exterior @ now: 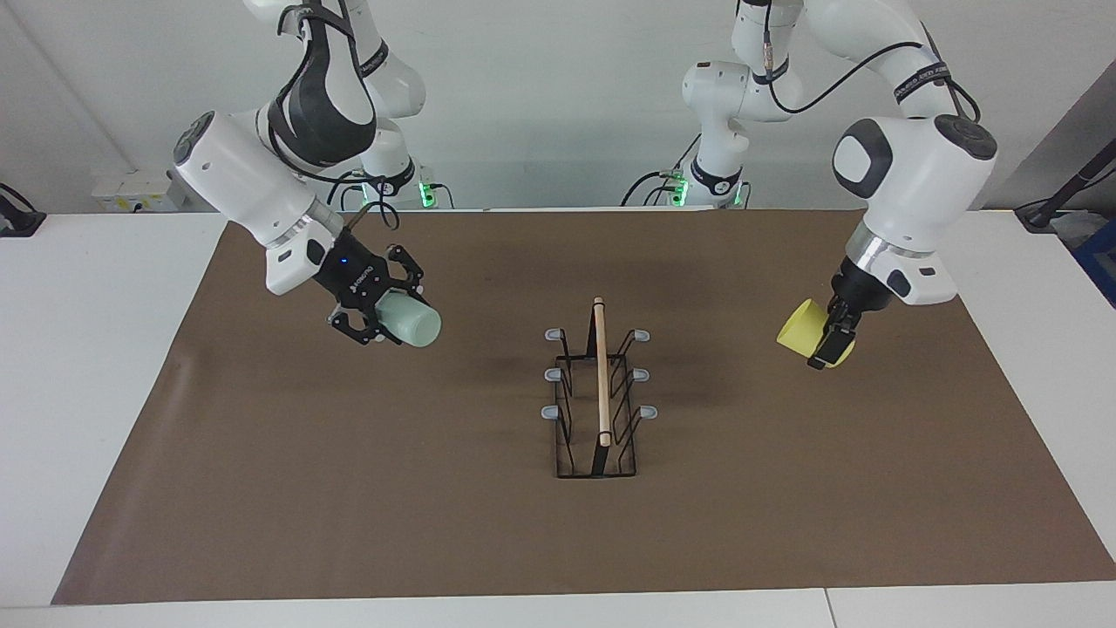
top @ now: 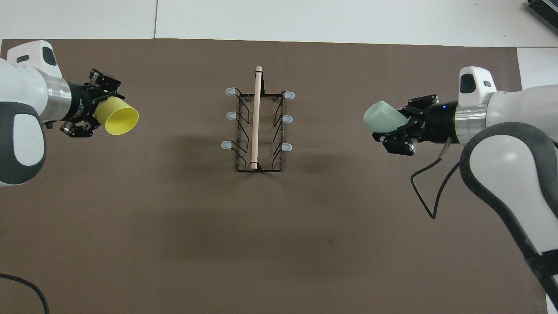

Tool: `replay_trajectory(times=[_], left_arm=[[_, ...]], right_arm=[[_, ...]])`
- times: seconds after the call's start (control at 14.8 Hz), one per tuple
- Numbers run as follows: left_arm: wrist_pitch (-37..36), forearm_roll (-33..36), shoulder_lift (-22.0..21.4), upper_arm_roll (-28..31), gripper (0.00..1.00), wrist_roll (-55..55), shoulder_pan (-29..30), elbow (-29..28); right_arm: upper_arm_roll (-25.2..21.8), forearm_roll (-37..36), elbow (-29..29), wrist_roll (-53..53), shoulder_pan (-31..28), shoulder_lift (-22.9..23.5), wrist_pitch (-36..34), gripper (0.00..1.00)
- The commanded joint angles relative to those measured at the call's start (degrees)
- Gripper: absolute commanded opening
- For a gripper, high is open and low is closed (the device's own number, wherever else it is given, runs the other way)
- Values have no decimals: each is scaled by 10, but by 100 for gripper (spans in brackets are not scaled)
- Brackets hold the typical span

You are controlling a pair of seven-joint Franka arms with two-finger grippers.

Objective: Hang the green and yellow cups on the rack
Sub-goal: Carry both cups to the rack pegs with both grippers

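Next, my left gripper hangs the yellow cup on the rack's front grey-tipped peg (top: 226, 144), on the side of the rack that faces that gripper.
The rack (exterior: 598, 397) (top: 258, 126) stands in the middle of the brown mat, with a wooden rod along its top and three grey-tipped prongs per side, all bare. My right gripper (exterior: 377, 312) (top: 399, 131) is shut on the mint green cup (exterior: 408, 321) (top: 383, 117) and holds it on its side in the air over the mat at the right arm's end, base pointing toward the rack. My left gripper (exterior: 835, 342) (top: 93, 104) is shut on the yellow cup (exterior: 806, 331) (top: 115, 117), held in the air over the left arm's end, mouth toward the rack.
The brown mat (exterior: 558, 541) (top: 279, 244) covers most of the white table (exterior: 87, 349). A black cable (top: 429, 192) hangs from my right wrist. Power sockets (exterior: 131, 192) sit at the table's edge by the right arm's base.
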Motion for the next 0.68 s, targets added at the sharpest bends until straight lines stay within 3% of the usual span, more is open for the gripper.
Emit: replay_trajectory(times=[0.0, 0.27, 0.47, 0.61], left_arm=[[-12, 99, -25, 8, 0, -19, -64, -17], [-11, 244, -30, 8, 0, -111, -140, -22], [5, 368, -41, 6, 0, -189, -189, -40], [32, 410, -51, 6, 0, -228, -219, -61]], right_arm=[[2, 120, -55, -62, 11, -38, 37, 0], [2, 287, -115, -158, 52, -64, 117, 0], [3, 410, -136, -228, 97, -62, 181, 0], [2, 511, -143, -304, 121, -53, 202, 0]])
